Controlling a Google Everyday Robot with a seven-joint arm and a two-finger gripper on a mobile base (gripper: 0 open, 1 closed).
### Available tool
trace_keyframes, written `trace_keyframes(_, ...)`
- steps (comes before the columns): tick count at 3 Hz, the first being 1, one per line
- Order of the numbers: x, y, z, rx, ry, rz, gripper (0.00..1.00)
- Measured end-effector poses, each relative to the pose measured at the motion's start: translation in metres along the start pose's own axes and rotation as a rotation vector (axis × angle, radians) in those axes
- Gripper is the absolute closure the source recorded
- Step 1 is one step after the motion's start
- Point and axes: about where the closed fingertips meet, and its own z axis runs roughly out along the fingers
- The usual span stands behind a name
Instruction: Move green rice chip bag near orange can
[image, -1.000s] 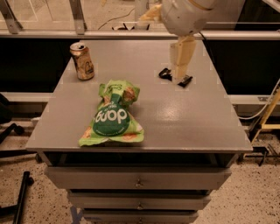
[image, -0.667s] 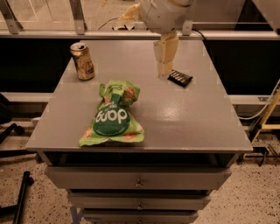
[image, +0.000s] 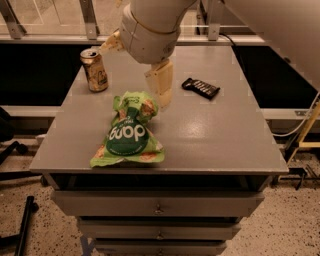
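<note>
The green rice chip bag is next for my gripper, which should go to it and close on the bag's far end (image: 134, 109), just behind its white print.
The green rice chip bag (image: 128, 132) lies flat on the grey table (image: 210, 135), left of centre near the front edge. The orange can (image: 94, 69) stands upright at the table's back left, a little behind the bag and apart from it. My gripper (image: 162, 95) hangs from the white arm, pointing down, just above and to the right of the bag's far end. It holds nothing that I can see.
A small flat black wrapped bar (image: 200, 88) lies at the back right of the table. The table has drawers below its front edge (image: 157, 207). A window rail runs behind the table. Speckled floor lies around it.
My gripper has moved left and toward the front, from over the black bar to beside the bag's far end. Bag, can and bar have not moved.
</note>
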Motion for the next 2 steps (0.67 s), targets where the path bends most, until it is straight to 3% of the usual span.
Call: trace_keyframes(2, -0.006, 0.005, 0.023, -0.010, -0.054, -0.007, 0.00)
